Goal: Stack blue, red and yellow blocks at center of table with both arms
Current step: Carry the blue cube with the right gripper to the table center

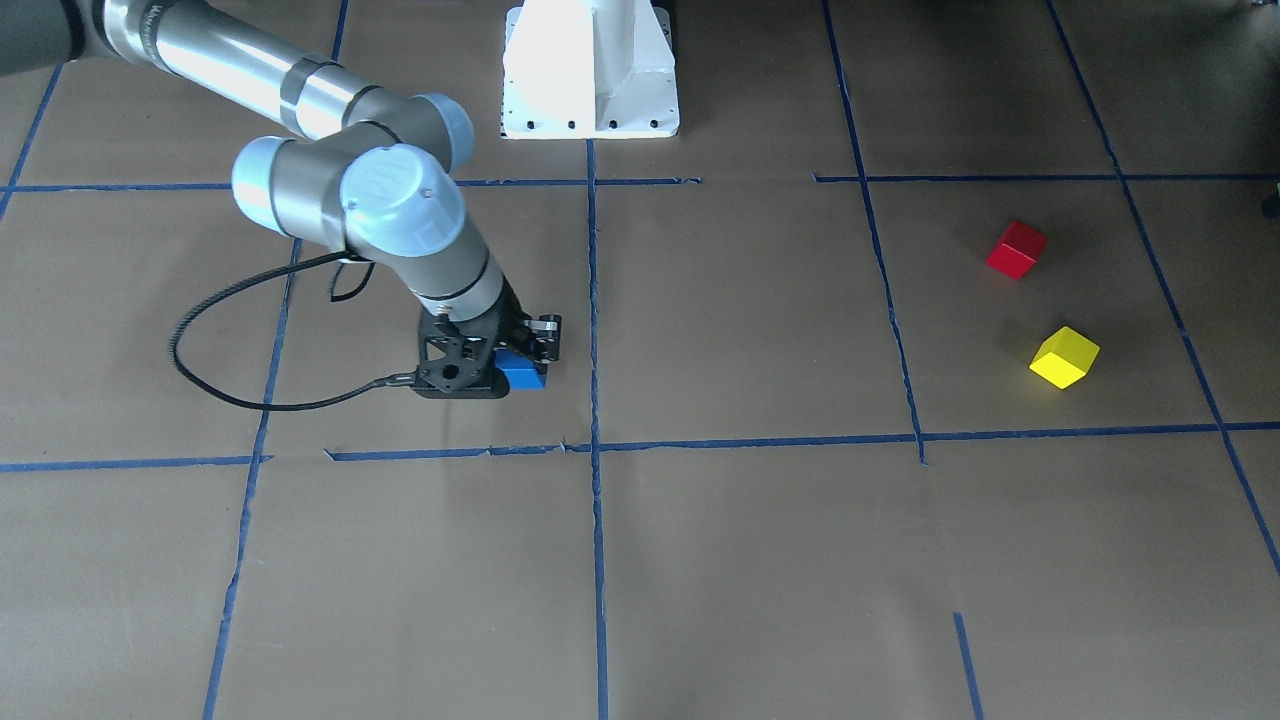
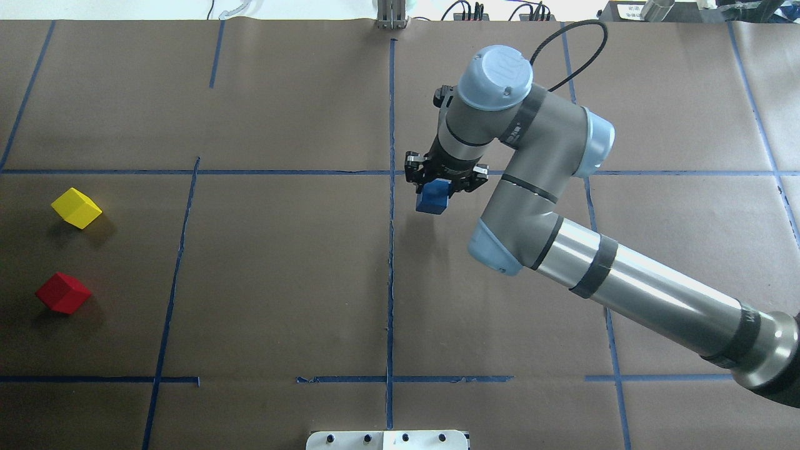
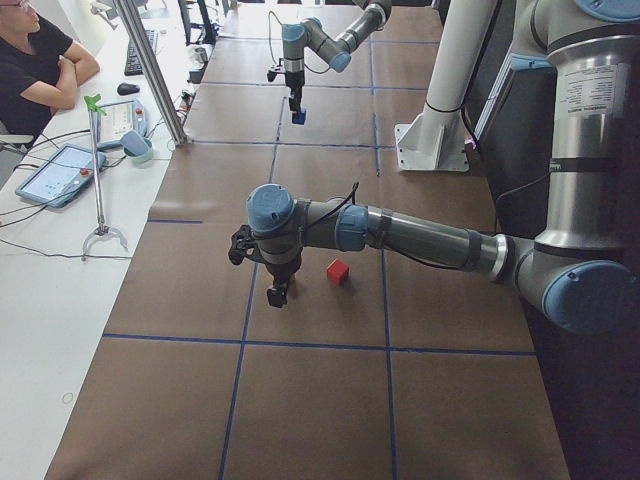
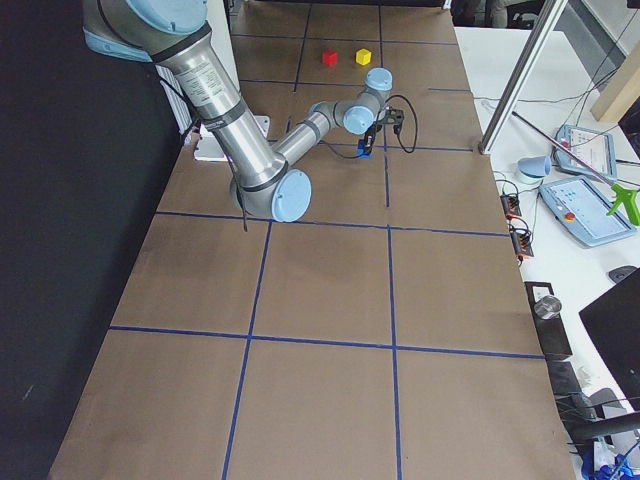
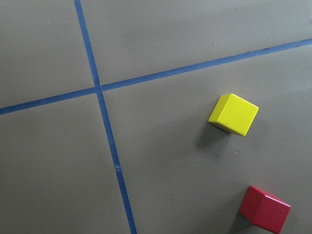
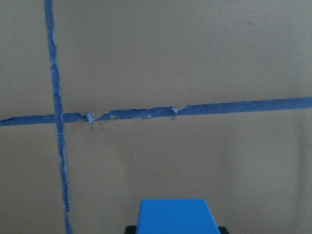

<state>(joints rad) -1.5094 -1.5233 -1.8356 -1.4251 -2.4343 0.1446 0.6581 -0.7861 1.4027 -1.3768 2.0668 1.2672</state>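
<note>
The red block sits closer to my base than the yellow block, and my left gripper should go to it next and grab the red block's sides (image 1: 1020,245) (image 5: 265,209).
My right gripper (image 2: 435,189) is shut on the blue block (image 2: 433,197), held low over the table (image 2: 281,281) just right of the centre tape line. That block also fills the bottom of the right wrist view (image 6: 175,216). The yellow block (image 2: 76,208) and red block (image 2: 62,292) lie apart at the table's left end, both tilted to the grid. The left wrist view looks down on the yellow block (image 5: 234,114) and red block (image 5: 264,208). My left gripper (image 3: 272,293) hangs beside the red block (image 3: 338,271); I cannot tell its state.
The white pedestal base (image 1: 590,70) stands at the robot's edge of the table. A person (image 3: 35,60) sits at a white side desk with tablets (image 3: 55,172) and a metal pole (image 3: 150,70) beyond the far edge.
</note>
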